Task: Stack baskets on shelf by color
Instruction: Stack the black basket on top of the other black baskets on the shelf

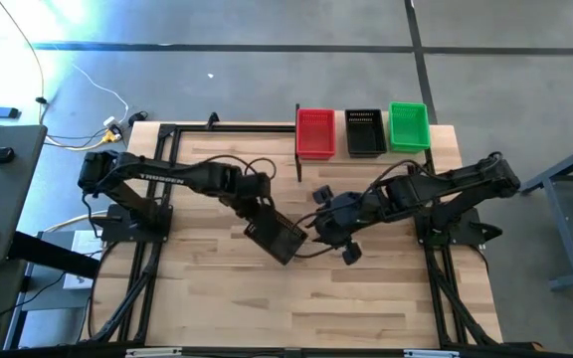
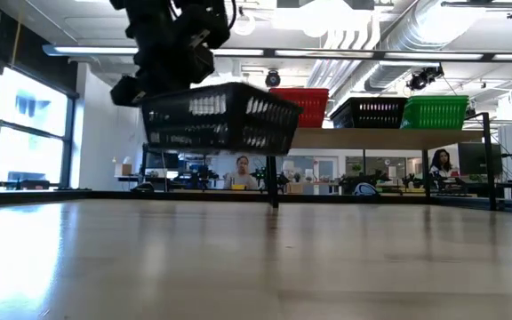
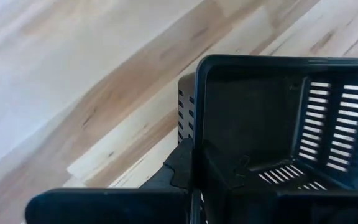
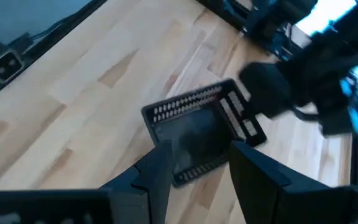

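Observation:
Next, my right gripper moves in and closes on the rim at the loose end [image 1: 296, 249] [image 4: 161, 148] of the black basket, opposite the end that my left gripper holds.
A black mesh basket [image 1: 279, 237] hangs in the air over the table's middle, held by my left gripper [image 1: 265, 214], which is shut on it. In the low view the basket [image 2: 220, 116] is well above the tabletop, slightly tilted. My right gripper [image 4: 194, 177] is open and hovers just right of the basket [image 4: 197, 130], touching nothing. The shelf [image 2: 372, 139] stands at the far edge and carries a red basket [image 1: 314, 132], a black basket [image 1: 364, 132] and a green basket [image 1: 409, 127] side by side. My left gripper holds the black basket by the rim of one end wall [image 3: 194, 134], with one finger [image 3: 182, 165] outside the wall and the other inside the basket. The fingers come from above, pointing down. The basket is lifted clear and hangs below the fingers, slightly tilted.
The shelf's thin black frame [image 1: 297, 149] rises at the table's far side. Bare wood planks [image 1: 316, 298] lie toward the near edge. Cables and a desk [image 1: 3, 149] sit beyond the left side. People sit in the room behind [image 2: 243, 178].

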